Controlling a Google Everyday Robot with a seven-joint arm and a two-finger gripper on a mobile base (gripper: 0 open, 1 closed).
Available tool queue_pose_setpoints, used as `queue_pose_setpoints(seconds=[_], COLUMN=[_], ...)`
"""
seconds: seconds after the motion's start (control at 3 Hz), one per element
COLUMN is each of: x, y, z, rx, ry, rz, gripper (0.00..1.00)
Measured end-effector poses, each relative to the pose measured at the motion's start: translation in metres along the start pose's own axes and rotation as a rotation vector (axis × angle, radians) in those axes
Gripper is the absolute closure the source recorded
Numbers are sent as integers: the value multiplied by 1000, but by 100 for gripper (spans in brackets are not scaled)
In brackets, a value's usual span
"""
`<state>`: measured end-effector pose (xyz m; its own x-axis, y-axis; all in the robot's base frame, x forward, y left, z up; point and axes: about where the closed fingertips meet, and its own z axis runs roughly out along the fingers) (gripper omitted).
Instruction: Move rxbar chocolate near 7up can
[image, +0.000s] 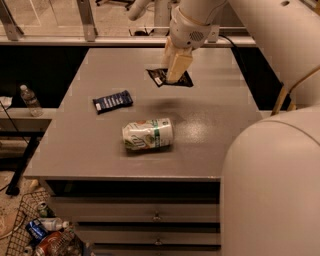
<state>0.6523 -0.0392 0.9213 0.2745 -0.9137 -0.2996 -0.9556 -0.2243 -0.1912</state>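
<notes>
The robot's gripper will set the rxbar chocolate down just behind the 7up can (154, 106), beside the dark blue wrapper. The bar still hangs above the table's far middle.
The 7up can (148, 134) lies on its side near the middle front of the grey table (80, 150), white and green. The rxbar chocolate (160, 78), a flat black wrapper, hangs in the air above the table's far middle, held by my gripper (176, 70). The gripper's pale fingers are shut on the bar and cover its middle. The bar is up and to the right of the can, well apart from it.
A dark blue bar wrapper (113, 101) lies left of the can. My large white arm body (272, 185) fills the lower right. A water bottle (30, 100) stands on a low shelf at left. A wire basket (30, 235) with trash sits on the floor at lower left.
</notes>
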Motion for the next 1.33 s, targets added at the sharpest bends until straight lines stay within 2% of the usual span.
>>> queue_pose_setpoints(seconds=[0.33,0.67,1.0,1.33], x=[-15,-34,-46,-49], y=[12,31,45,51], z=[17,39,50,54], rx=[-50,-124,-173,-193], ry=[-4,12,38,53], rz=[-54,-108,-148,-176], gripper=[100,100,100,100])
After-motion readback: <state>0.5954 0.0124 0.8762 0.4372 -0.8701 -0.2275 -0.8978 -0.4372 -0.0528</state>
